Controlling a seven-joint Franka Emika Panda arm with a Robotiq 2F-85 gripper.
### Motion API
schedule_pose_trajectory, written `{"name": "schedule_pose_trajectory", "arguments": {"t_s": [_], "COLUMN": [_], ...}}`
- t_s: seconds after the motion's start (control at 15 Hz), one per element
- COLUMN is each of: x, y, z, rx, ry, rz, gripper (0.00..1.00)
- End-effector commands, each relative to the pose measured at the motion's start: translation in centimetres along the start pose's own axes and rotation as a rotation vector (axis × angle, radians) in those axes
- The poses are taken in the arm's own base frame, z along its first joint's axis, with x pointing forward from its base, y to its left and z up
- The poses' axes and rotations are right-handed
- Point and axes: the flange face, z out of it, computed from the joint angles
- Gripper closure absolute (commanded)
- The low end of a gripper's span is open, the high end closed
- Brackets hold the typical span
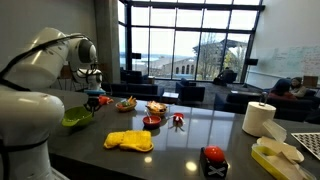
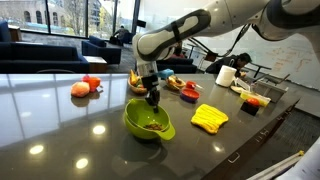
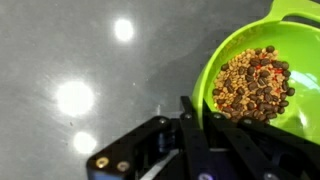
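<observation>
The robot's gripper needs to release the lime green bowl on the dark table (image 1: pixel 61 121) next to the robot's white arm, farther away from the yellow cloth.
A lime green bowl (image 2: pixel 148 121) holding brown pellets is held up off the dark glossy table (image 2: pixel 60 125). It also shows in an exterior view (image 1: pixel 78 117) and in the wrist view (image 3: pixel 262 75). My gripper (image 2: pixel 153 98) holds the bowl by its rim, fingers pointing down. In the wrist view the black fingers (image 3: pixel 190 103) are closed on the bowl's left rim.
A yellow cloth (image 2: pixel 210 118) lies beside the bowl. Orange and red toy pieces (image 2: pixel 85 87) lie behind it. More toy food (image 1: pixel 156 106), a small red bowl (image 1: pixel 152 121), a paper towel roll (image 1: pixel 259 118) and a red object on a black base (image 1: pixel 213 155) stand further along.
</observation>
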Motion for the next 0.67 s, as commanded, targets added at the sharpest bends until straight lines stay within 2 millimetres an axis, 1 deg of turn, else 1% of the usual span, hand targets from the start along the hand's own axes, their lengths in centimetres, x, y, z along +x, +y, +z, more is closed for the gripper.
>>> {"name": "schedule_pose_trajectory", "arguments": {"t_s": [0.0,0.33,0.6], "x": [-0.7,-0.1,0.2], "y": [-2.4,-5.8,-8.0], "z": [-0.9,-0.8,-0.6], "rx": [-0.012,-0.001,0.010], "ry": [-0.027,-0.035,-0.049], "rz": [0.008,0.014,0.034], "gripper": [0.98,0.98,0.98]}}
